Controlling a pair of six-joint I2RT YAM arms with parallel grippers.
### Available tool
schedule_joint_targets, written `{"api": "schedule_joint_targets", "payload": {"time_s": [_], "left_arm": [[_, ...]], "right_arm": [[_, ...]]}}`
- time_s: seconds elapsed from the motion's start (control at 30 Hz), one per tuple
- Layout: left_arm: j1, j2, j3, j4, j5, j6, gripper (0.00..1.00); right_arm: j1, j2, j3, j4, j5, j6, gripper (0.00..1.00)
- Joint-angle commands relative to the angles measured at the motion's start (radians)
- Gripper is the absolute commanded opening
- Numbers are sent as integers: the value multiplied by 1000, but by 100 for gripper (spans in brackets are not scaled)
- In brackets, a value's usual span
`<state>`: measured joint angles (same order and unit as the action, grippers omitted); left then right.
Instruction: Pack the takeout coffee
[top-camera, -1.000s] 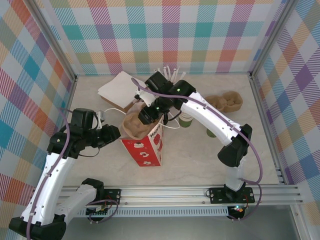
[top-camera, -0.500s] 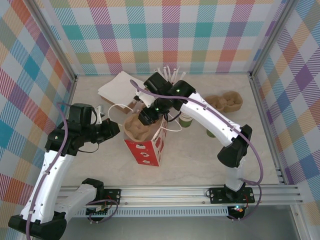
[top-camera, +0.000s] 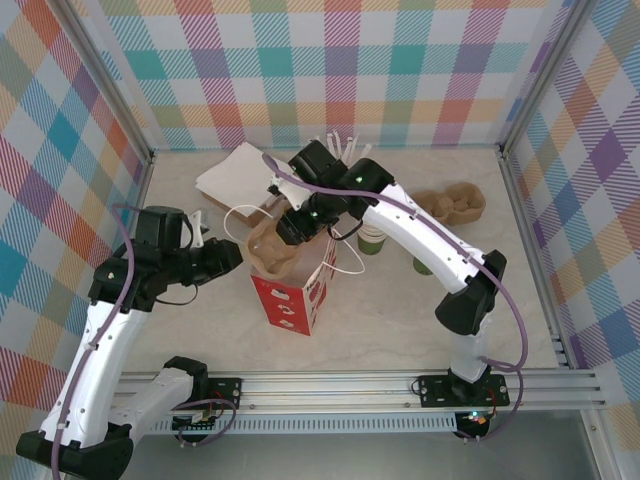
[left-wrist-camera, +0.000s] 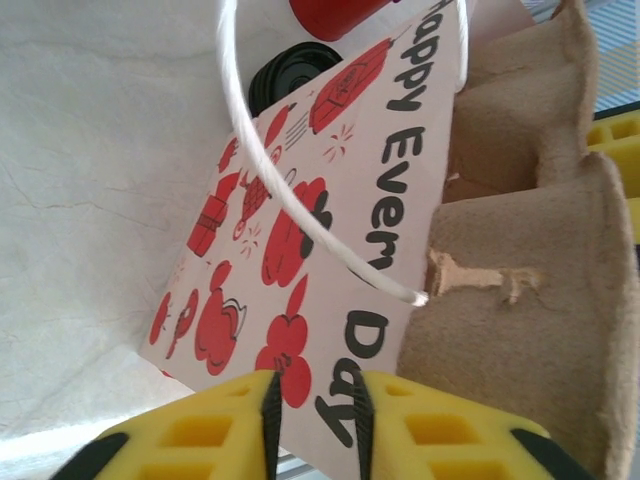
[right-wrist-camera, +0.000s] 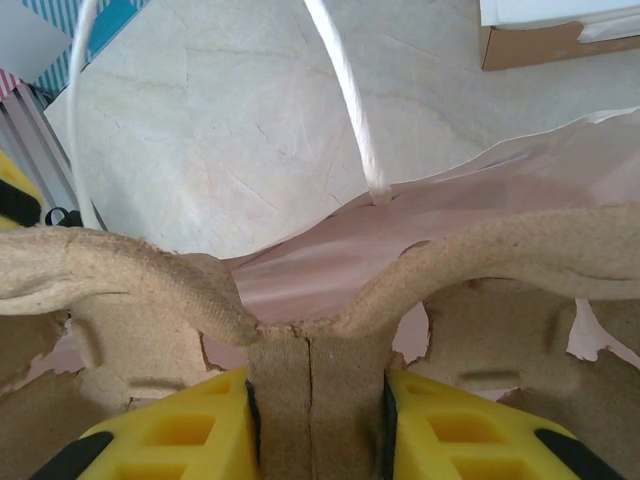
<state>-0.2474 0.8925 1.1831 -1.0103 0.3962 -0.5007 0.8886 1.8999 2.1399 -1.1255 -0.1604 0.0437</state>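
The pulp carrier sits high against the bag's loose rim. Next, my left gripper pinches the printed panel's top edge (left-wrist-camera: 394, 372) while my right gripper lowers the carrier.
A green takeout coffee cup (top-camera: 372, 240) stands on the table right of the bag, and a second green cup (top-camera: 421, 266) peeks out behind the right arm. A round black lid (left-wrist-camera: 295, 75) lies beyond the bag. My right gripper (top-camera: 292, 232) (right-wrist-camera: 315, 390) is shut on the centre rib of the brown pulp carrier (right-wrist-camera: 130, 270) (top-camera: 268, 252), which sits in the mouth of the red-and-white paper bag (top-camera: 295, 300). My left gripper (top-camera: 232, 258) (left-wrist-camera: 315, 385) is at the bag's left side, jaws slightly apart, with the printed panel (left-wrist-camera: 300, 250) beyond them.
A second pulp carrier (top-camera: 455, 203) lies at the back right. A white flat box (top-camera: 235, 175) and a red cup of white sticks (top-camera: 335, 148) stand behind the right arm. The bag's white cord handles (left-wrist-camera: 250, 170) loop loosely. Metal frame rails bound the table.
My left gripper pulled back a little from the bag, its jaws still slightly apart. The bag's top and cord handle shifted slightly. My right gripper kept its hold on the carrier.
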Motion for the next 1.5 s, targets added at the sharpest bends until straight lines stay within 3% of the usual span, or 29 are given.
{"api": "schedule_joint_targets", "payload": {"time_s": [0.0,0.2,0.53,0.7,1.03,1.17,1.47], "left_arm": [[-6,-25,22,7,68,12,32],[-6,-49,-21,22,127,8,42],[-6,-23,-57,71,124,-8,58],[-8,-5,-70,93,127,-7,60],[-15,4,-118,99,114,2,45],[-15,5,-117,88,94,11,35],[-21,-2,-103,88,97,15,19]], "right_arm": [[-19,-72,-54,33,-4,3,32],[-36,-102,-118,72,-60,22,32],[-35,-106,-139,82,-67,33,32],[-37,-106,-142,84,-66,40,32],[-37,-111,-150,85,-62,59,32],[-37,-111,-142,70,-57,44,32],[-37,-96,-107,25,61,29,31]]}}
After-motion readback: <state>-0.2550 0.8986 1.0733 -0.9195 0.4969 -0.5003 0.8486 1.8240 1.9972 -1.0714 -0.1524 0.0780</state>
